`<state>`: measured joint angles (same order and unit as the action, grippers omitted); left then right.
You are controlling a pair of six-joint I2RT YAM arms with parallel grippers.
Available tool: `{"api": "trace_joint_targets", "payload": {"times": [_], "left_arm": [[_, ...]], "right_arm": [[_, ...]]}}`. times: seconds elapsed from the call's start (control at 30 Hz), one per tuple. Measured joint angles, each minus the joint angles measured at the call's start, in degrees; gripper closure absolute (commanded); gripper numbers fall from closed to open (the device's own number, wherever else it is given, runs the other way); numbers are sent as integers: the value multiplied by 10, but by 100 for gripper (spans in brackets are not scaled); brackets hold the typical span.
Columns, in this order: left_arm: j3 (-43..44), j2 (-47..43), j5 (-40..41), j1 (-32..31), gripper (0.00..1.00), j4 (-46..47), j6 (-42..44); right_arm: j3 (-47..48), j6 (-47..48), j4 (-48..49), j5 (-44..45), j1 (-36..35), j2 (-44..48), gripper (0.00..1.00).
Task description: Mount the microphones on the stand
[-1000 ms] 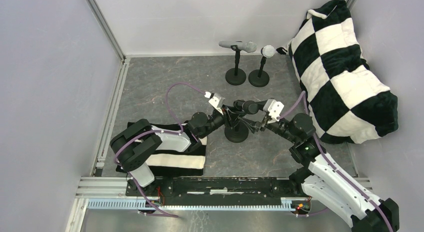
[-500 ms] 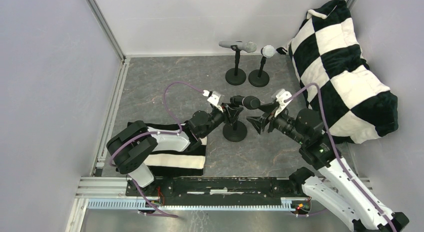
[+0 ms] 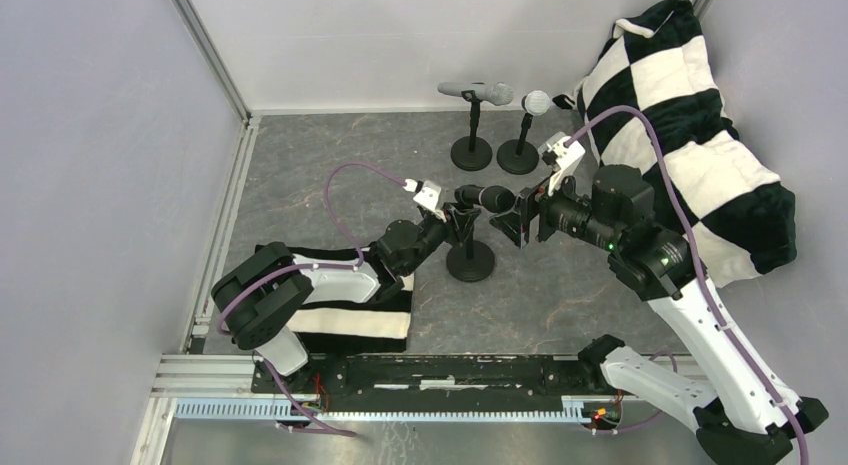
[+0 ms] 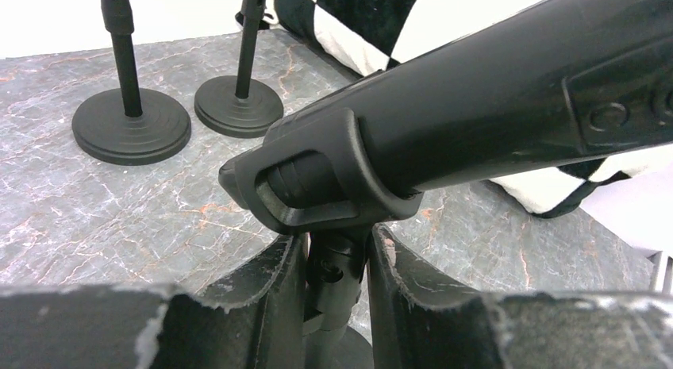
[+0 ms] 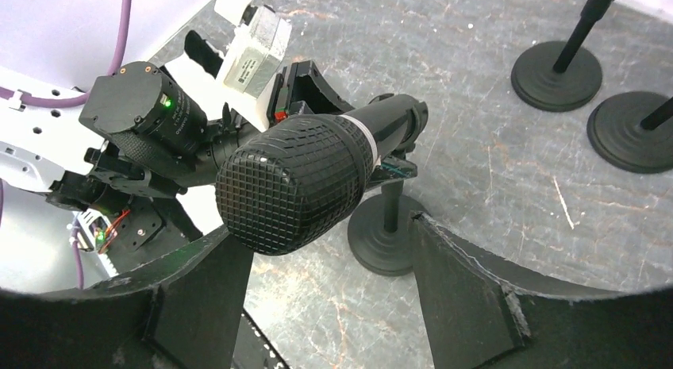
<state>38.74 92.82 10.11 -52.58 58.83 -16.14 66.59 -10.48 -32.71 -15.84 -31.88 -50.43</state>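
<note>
The black microphone has only its tail end in the clip, so next the right gripper grips the mesh head (image 3: 497,199) and pushes it deeper while the left gripper steadies the stand.
The black microphone (image 3: 486,197) lies in the clip (image 4: 317,186) of the near stand (image 3: 470,262), its mesh head (image 5: 294,182) pointing at my right gripper. My left gripper (image 3: 457,226) is shut on the stand's post (image 4: 337,262) just under the clip. My right gripper (image 3: 510,221) is open and empty, its fingers (image 5: 198,297) apart, just right of the microphone's head and not touching it. At the back, the silver-grey microphone (image 3: 476,90) and the white one (image 3: 536,103) sit on their own stands (image 3: 471,153) (image 3: 517,157).
A large black-and-white checked cushion (image 3: 690,135) fills the right side behind my right arm. A folded black-and-white cloth (image 3: 350,310) lies under my left arm. Walls close the left and back; a metal rail (image 3: 400,410) runs along the near edge.
My right gripper has stayed open and moved up and to the right. The microphone stays in the clip. My left gripper still holds the post.
</note>
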Motion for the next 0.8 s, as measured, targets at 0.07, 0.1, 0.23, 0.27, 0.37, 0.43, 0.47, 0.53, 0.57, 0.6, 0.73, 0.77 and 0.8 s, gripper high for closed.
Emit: {"api": "trace_joint_targets", "payload": {"times": [0.07,0.1,0.23,0.27,0.37,0.43,0.47,0.53,0.57,0.6,0.73,0.77,0.8], "left_arm": [[0,0,4,0,98,0,0],[1,0,7,0,98,-1,1],[6,0,21,0,98,-9,5],[8,0,25,-1,98,-13,9],[12,-1,36,-2,98,-20,17],[15,-1,41,-4,98,-26,20],[17,-1,45,-5,98,-30,22],[19,-1,47,-7,98,-32,24],[20,-1,49,-7,98,-35,26],[21,-1,49,-7,98,-36,27],[28,-1,50,-11,98,-48,32],[30,-1,51,-12,98,-51,34],[31,-1,52,-14,98,-54,35]], "right_arm": [[17,-5,-20,-2,0,-14,24],[28,-8,-29,-3,0,-22,24],[64,-18,-54,-6,0,-50,26],[70,-19,-56,-7,0,-56,26],[87,-26,-60,-11,0,-70,26],[96,-30,-61,-14,-1,-77,27],[98,-31,-61,-17,-1,-78,27],[101,-32,-61,-19,-2,-80,27],[101,-32,-61,-19,-3,-80,27],[102,-32,-62,-19,-3,-80,27],[112,-30,-75,-3,-4,-91,27],[114,-28,-77,4,-4,-96,27],[115,-27,-79,11,-4,-99,27]]}}
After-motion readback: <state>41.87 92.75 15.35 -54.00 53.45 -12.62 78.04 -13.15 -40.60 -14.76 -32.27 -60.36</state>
